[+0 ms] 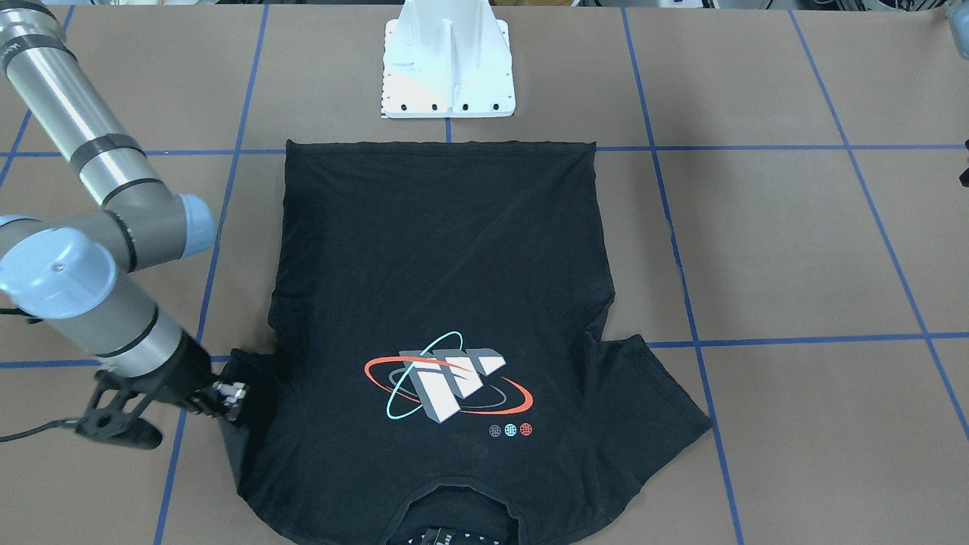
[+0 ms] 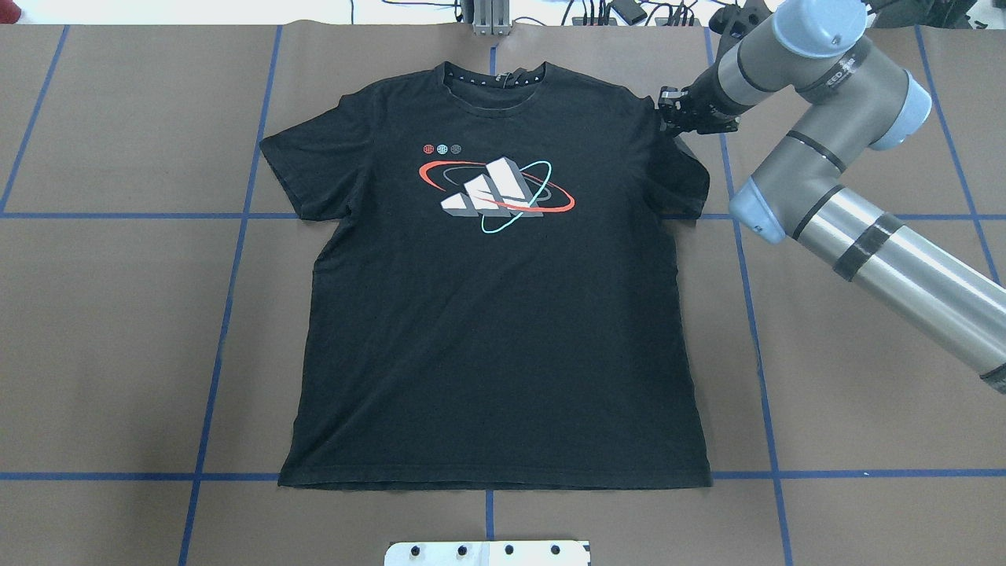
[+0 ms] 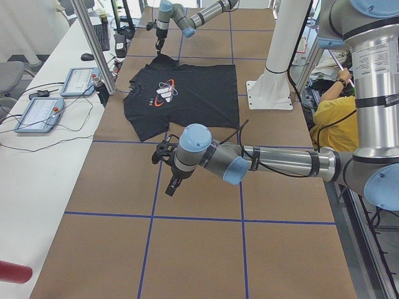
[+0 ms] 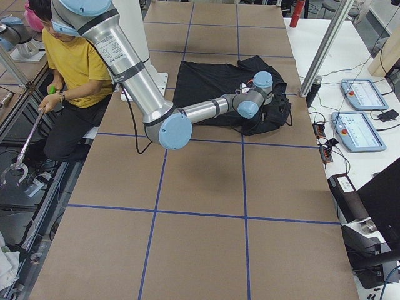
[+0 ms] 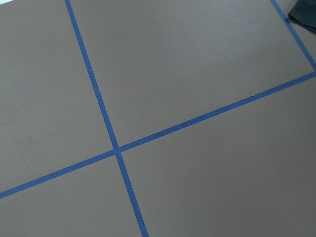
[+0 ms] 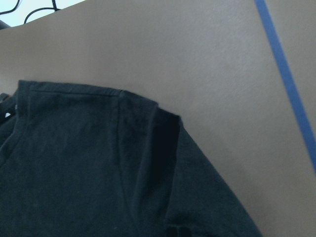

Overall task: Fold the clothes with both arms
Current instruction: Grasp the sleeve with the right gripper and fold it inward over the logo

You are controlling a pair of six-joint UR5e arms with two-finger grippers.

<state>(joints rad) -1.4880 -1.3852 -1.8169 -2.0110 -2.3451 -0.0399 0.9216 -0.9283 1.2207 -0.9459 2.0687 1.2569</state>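
Next, the right gripper releases the sleeve's corner on the lower bend of the logo's light-blue loop (image 1: 394, 400).
The black T-shirt (image 2: 487, 330) lies flat on the brown table, logo (image 2: 495, 192) face up, collar away from the robot's base. My right gripper (image 2: 670, 118) is at the shirt's right shoulder seam, shut on the sleeve (image 1: 242, 409), which is bunched and narrower than the other sleeve. In the right wrist view the shoulder (image 6: 89, 163) shows a raised fold, with the fingertips just in view at the bottom edge. My left gripper (image 3: 168, 163) hovers over bare table left of the shirt. I cannot tell whether it is open. The left wrist view catches only a shirt corner (image 5: 303, 15).
The white base mount (image 1: 448, 68) stands just behind the shirt's hem. Blue tape lines grid the table. A person in a yellow shirt (image 4: 75, 62) sits beside the robot. Control tablets (image 3: 37, 112) and cables lie on the white bench alongside the table.
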